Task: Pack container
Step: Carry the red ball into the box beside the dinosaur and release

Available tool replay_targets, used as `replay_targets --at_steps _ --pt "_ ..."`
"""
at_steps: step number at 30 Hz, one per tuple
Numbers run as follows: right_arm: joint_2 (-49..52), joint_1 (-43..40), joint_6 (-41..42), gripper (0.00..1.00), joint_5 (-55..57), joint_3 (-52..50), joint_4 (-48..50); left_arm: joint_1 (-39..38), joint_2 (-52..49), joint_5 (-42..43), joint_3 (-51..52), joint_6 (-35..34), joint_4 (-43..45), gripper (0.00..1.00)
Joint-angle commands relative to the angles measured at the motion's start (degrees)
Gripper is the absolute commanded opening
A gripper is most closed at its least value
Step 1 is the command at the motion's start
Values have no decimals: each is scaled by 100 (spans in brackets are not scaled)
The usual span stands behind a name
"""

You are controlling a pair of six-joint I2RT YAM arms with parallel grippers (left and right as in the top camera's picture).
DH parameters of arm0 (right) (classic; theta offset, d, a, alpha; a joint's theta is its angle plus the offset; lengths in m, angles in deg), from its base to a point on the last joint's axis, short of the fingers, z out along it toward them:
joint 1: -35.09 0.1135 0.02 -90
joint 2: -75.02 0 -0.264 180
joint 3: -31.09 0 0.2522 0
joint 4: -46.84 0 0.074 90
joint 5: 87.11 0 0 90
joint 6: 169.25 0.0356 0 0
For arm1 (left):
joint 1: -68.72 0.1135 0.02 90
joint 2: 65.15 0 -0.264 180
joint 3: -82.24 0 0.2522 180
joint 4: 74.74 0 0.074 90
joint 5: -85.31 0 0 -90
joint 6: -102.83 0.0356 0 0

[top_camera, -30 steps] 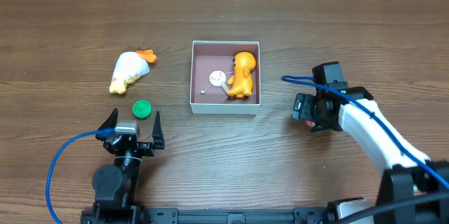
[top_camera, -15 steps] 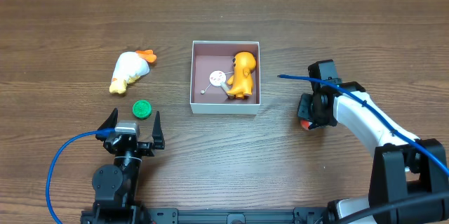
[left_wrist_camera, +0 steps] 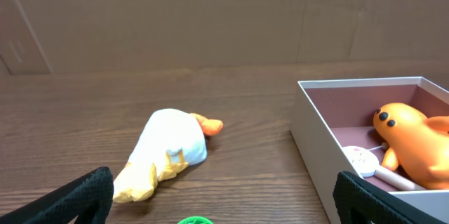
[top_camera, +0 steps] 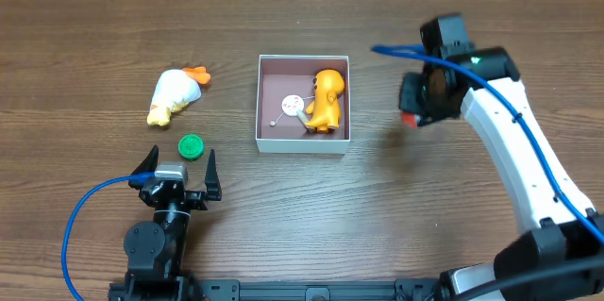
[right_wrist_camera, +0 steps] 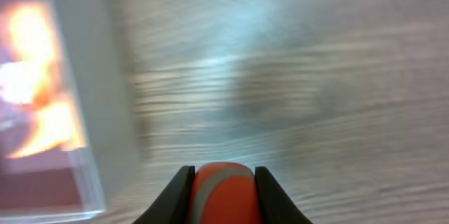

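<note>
I should let go of the red ball with my right gripper in the container, between the orange toy figure's feet and the container's near side [top_camera: 322, 130] [right_wrist_camera: 46, 169]. The ball is now lifted beside the box.
The container [top_camera: 303, 144], a shallow white-walled box with a pinkish-brown floor, sits mid-table and holds an orange toy figure [top_camera: 327, 99] and a small white round piece [top_camera: 292, 105]. Its near corner shows in the left wrist view as the container [left_wrist_camera: 317, 140]. My right gripper [top_camera: 411, 112] hangs to the right of the box, shut on a red ball with a grey stripe [right_wrist_camera: 223, 194], lifted off the table. My left gripper [top_camera: 177, 171] rests open near the front edge, nothing between its fingers. A white and yellow plush duck [top_camera: 174, 96] and a green cap [top_camera: 192, 146] lie left of the box.
The wooden table [top_camera: 94, 18] runs out to all sides. A blue cable [top_camera: 80, 221] loops off the left arm. A cardboard wall [left_wrist_camera: 210, 13] stands behind the table in the left wrist view.
My right gripper closed on the red ball, then lifted it and carried it toward the far side, nearer the box. The left arm has stayed still.
</note>
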Motion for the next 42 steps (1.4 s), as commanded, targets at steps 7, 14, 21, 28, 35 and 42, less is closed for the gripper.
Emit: replay_targets --at_steps 7,14,21,28,35,42 --pt "-66 1355 -398 4 -531 883 304 42 59 83 48 111 15 100" --pt "365 2070 -564 4 162 879 389 42 59 83 48 111 15 100" --pt "1132 2127 -566 4 219 879 551 42 59 83 48 111 15 100" --pt "1593 2131 -564 4 216 879 597 42 59 83 48 111 15 100" --pt "1832 2149 -566 5 219 826 560 42 59 83 48 109 17 100" --pt "1840 2149 -566 42 210 514 710 42 59 83 48 111 17 100"
